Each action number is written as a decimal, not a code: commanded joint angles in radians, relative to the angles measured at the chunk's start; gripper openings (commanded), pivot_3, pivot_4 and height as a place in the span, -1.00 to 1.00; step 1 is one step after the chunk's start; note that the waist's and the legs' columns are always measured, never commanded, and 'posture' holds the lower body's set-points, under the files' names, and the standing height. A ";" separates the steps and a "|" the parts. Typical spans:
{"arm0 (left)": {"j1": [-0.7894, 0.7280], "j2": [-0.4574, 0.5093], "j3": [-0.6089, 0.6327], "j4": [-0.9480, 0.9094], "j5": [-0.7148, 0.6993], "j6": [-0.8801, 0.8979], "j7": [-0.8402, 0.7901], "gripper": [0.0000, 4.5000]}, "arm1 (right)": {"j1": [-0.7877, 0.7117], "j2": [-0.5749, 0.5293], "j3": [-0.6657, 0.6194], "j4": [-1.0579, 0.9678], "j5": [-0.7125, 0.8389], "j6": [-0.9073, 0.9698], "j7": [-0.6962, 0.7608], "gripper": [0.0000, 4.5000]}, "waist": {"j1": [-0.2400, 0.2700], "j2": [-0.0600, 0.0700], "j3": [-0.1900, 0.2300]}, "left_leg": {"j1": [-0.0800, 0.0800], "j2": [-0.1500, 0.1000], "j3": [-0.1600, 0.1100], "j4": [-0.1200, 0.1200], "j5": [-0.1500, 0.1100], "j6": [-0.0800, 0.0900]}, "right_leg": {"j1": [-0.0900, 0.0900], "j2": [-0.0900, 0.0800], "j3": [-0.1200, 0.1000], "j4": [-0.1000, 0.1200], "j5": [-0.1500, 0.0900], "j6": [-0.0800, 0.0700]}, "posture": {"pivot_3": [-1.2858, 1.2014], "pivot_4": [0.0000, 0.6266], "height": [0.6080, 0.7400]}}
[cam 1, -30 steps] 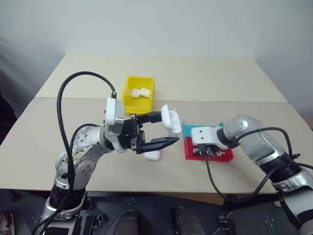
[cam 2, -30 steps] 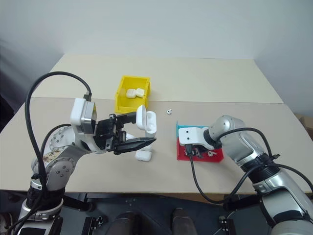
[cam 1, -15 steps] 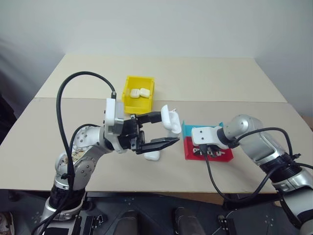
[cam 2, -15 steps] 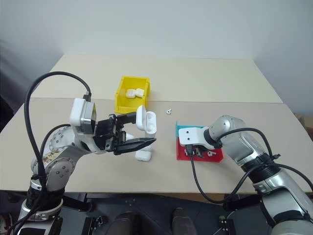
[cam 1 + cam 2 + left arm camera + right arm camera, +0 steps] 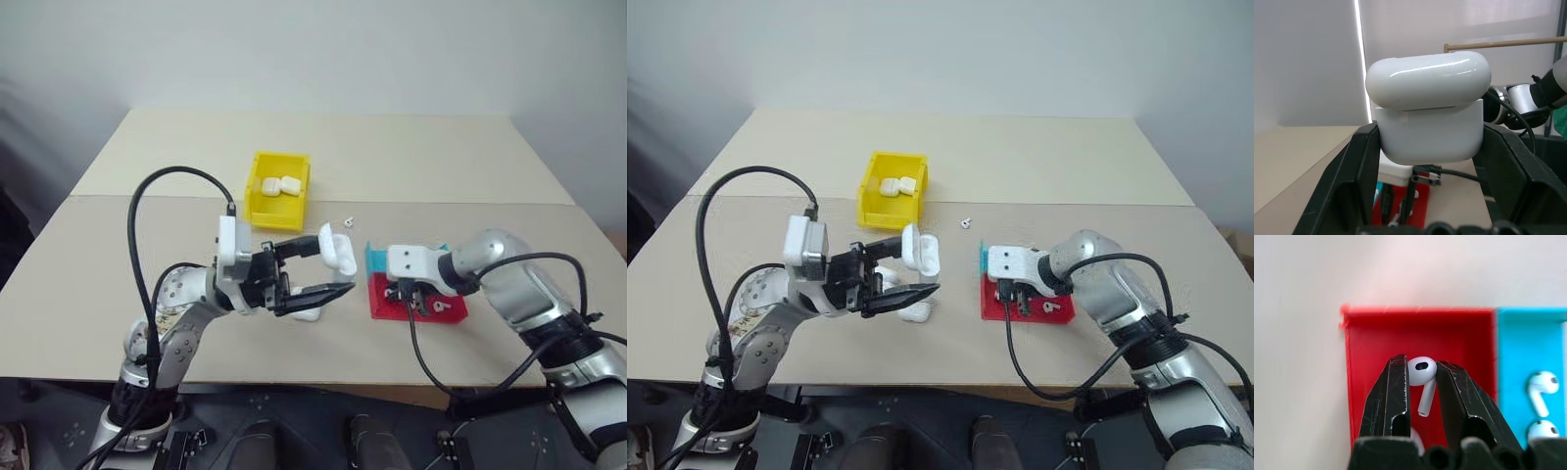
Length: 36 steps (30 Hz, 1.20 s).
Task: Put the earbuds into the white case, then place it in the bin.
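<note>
Next, I release the earbud, which is now over the red tray, in my left gripper's white case, held up to the left of the trays, with my right gripper.
My left gripper [image 5: 334,265] is shut on the white case [image 5: 1427,115], which it holds above the table's middle with the lid wide open. My right gripper [image 5: 1420,361] hovers over the red tray [image 5: 1376,342] and is shut on one of the earbuds [image 5: 1421,373], pinched by its head with the stem hanging free. Two more earbuds [image 5: 1540,384] lie in the teal tray [image 5: 1528,333]. The yellow bin [image 5: 257,191] stands farther back, left of centre, with two white cases inside.
Another white case [image 5: 306,314] lies on the table under my left gripper. A loose earbud [image 5: 347,220] sits on the table between the bin and the trays. The red tray [image 5: 436,313] and teal tray [image 5: 376,258] stand side by side at the right.
The right gripper's fingers have narrowed onto an earbud over the red tray, and its wrist has turned. The left gripper still holds the case in about the same spot.
</note>
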 commanded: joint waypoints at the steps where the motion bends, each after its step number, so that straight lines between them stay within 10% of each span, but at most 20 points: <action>1: -0.031 -0.009 -0.004 -0.016 -0.010 -0.020 -0.005 0.24 | 0.020 0.053 -0.234 -0.138 0.206 0.149 -0.053 -0.72 | 0.000 0.000 0.000 | 0.000 0.000 0.000 0.000 0.000 0.000 | 0.000 0.000 0.000 0.000 0.000 0.000 | 0.03 -0.52 1.00; 5: -0.055 -0.027 -0.016 -0.017 -0.029 -0.021 -0.016 0.24 | 0.054 0.207 -0.599 -0.258 0.547 0.328 -0.181 -0.72 | 0.003 0.000 0.000 | -0.001 0.000 -0.003 0.000 0.000 0.000 | 0.001 0.000 -0.001 0.000 0.000 0.000 | 0.03 -0.52 1.00; 13: -0.134 -0.074 -0.012 0.007 -0.082 0.007 -0.009 0.24 | 0.074 0.345 -0.834 -0.426 0.979 0.467 -0.476 -0.72 | -0.003 0.001 -0.001 | 0.000 0.000 -0.004 0.000 0.000 0.000 | 0.001 0.000 -0.001 0.001 0.000 0.000 | 0.03 -0.52 1.00; 22: -0.167 -0.107 -0.025 0.028 -0.071 0.010 0.009 0.24 | 0.115 0.349 -0.780 -0.560 1.293 0.399 -0.718 -0.72 | -0.007 0.001 -0.001 | 0.001 0.000 -0.004 0.000 0.000 0.000 | 0.001 0.000 0.001 0.002 0.000 0.001 | 0.03 -0.52 1.00; 36: -0.179 -0.130 -0.030 0.027 -0.072 0.019 0.042 0.24 | 0.142 0.233 -0.603 -0.568 1.231 0.263 -0.736 -0.72 | -0.006 0.001 -0.001 | 0.000 0.000 -0.004 0.000 0.000 0.000 | 0.001 0.001 0.001 0.001 0.000 0.001 | 0.03 -0.52 1.00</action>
